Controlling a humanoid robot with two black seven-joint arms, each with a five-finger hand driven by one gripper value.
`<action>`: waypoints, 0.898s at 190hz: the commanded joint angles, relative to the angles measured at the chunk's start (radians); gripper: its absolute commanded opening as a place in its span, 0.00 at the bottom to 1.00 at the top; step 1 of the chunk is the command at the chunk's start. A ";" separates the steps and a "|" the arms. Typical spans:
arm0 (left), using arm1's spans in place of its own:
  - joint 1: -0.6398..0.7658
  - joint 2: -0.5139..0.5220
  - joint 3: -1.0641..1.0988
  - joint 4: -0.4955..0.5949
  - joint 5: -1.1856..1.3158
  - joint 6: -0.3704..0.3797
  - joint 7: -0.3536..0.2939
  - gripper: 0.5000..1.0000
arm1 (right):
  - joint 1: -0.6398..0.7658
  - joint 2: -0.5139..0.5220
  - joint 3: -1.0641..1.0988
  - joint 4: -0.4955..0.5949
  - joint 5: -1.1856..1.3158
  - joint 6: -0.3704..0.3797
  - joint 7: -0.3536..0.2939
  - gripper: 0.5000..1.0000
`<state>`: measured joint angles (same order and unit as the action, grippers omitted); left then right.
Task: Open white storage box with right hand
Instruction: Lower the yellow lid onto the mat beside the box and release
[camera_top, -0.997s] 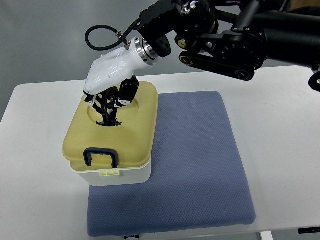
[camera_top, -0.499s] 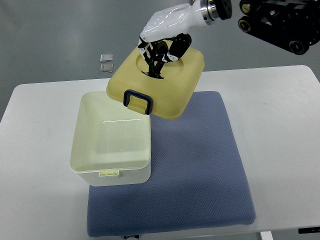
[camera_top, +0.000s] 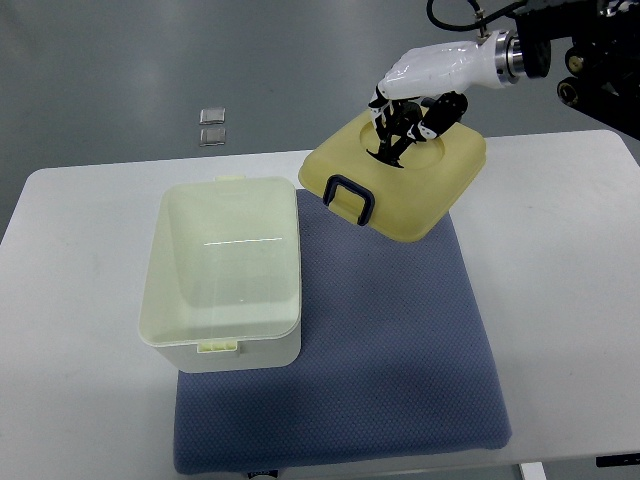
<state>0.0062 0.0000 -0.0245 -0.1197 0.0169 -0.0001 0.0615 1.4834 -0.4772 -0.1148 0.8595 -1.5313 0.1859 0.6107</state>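
My right gripper needs to put the yellow lid down on the blue mat (camera_top: 391, 259) close beside the white storage box and let it go. The lid still hangs above the mat's far edge.
The white storage box (camera_top: 222, 345) stands open on the left part of the blue mat (camera_top: 390, 340), and its inside looks empty. Its yellow lid (camera_top: 430, 195) with a dark blue handle (camera_top: 350, 198) hangs tilted in the air above the mat's far edge, to the right of the box. My right hand (camera_top: 400, 125) comes in from the upper right in a white shell. Its black fingers are curled into the round recess on top of the lid and grip it there. The left arm does not show.
The box and mat lie on a white table (camera_top: 80, 300). Two small square metal pieces (camera_top: 212, 126) lie on the grey floor beyond the table's far edge. Dark arm links (camera_top: 590, 60) fill the upper right corner.
My right hand took the yellow lid off the box and carried it to the right. The box stayed in place and now stands open.
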 joint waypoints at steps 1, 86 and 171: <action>0.000 0.000 0.000 0.000 0.000 0.000 0.000 1.00 | -0.045 -0.003 0.000 -0.014 -0.003 -0.023 0.000 0.00; 0.000 0.000 0.000 0.000 0.000 0.000 0.000 1.00 | -0.176 0.020 0.001 -0.019 -0.032 -0.094 0.000 0.00; 0.000 0.000 0.000 0.000 0.000 0.000 0.000 1.00 | -0.224 0.071 0.000 -0.007 -0.039 -0.117 0.000 0.00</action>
<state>0.0062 0.0000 -0.0245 -0.1197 0.0169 -0.0001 0.0615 1.2619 -0.4094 -0.1148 0.8500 -1.5708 0.0681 0.6109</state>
